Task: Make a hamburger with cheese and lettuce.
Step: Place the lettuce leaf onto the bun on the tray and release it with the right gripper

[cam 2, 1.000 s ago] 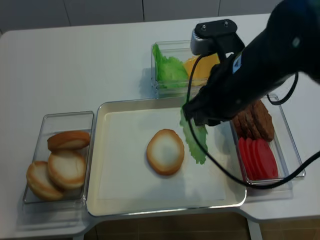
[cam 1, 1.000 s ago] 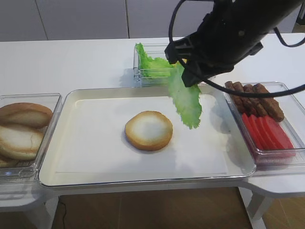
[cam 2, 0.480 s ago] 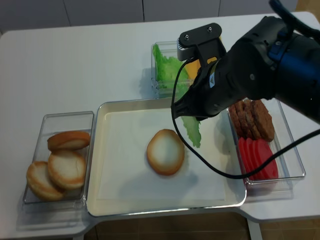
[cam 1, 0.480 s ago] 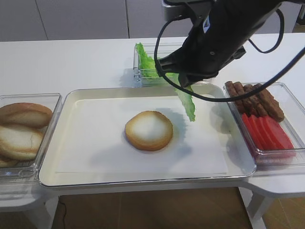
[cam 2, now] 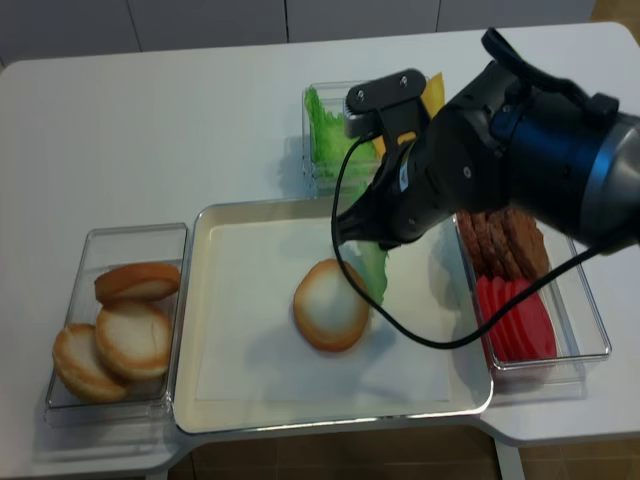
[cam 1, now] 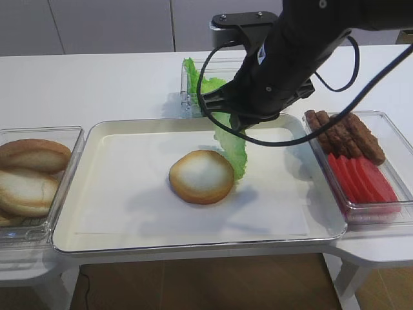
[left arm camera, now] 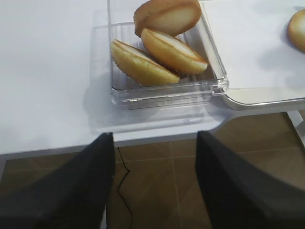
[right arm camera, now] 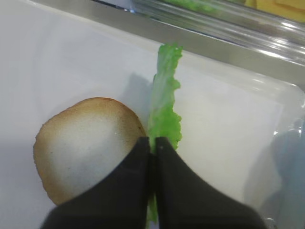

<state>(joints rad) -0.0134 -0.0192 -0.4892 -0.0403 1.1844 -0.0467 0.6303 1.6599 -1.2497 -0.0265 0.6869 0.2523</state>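
Observation:
Next, my right gripper lets go of the green lettuce leaf on the bun half's pale cut side (cam 2: 337, 299) (right arm camera: 97, 145) in the white tray.
A bun half (cam 1: 201, 175) with a pale cut face lies in the middle of the white tray (cam 1: 129, 226); it also shows in the right wrist view (right arm camera: 88, 145) and the second high view (cam 2: 329, 305). My right gripper (right arm camera: 153, 140) is shut on a green lettuce leaf (right arm camera: 164, 109), which hangs edge-on just right of the bun (cam 1: 233, 148), its lower tip at the bun's right rim. Cheese slices (cam 2: 432, 88) peek out behind the arm in the back container. My left gripper (left arm camera: 155, 138) is open and empty, below the table's front left edge.
A clear box of spare bun halves (cam 1: 29, 177) stands at the left, also in the left wrist view (left arm camera: 164, 45). A back container (cam 1: 193, 97) holds more lettuce. A right box holds brown patties (cam 1: 348, 132) and red slices (cam 1: 361, 177).
My right gripper has carried the lettuce leaf left and down, from over the tray's right part to the bun's right rim. The left arm has not moved.

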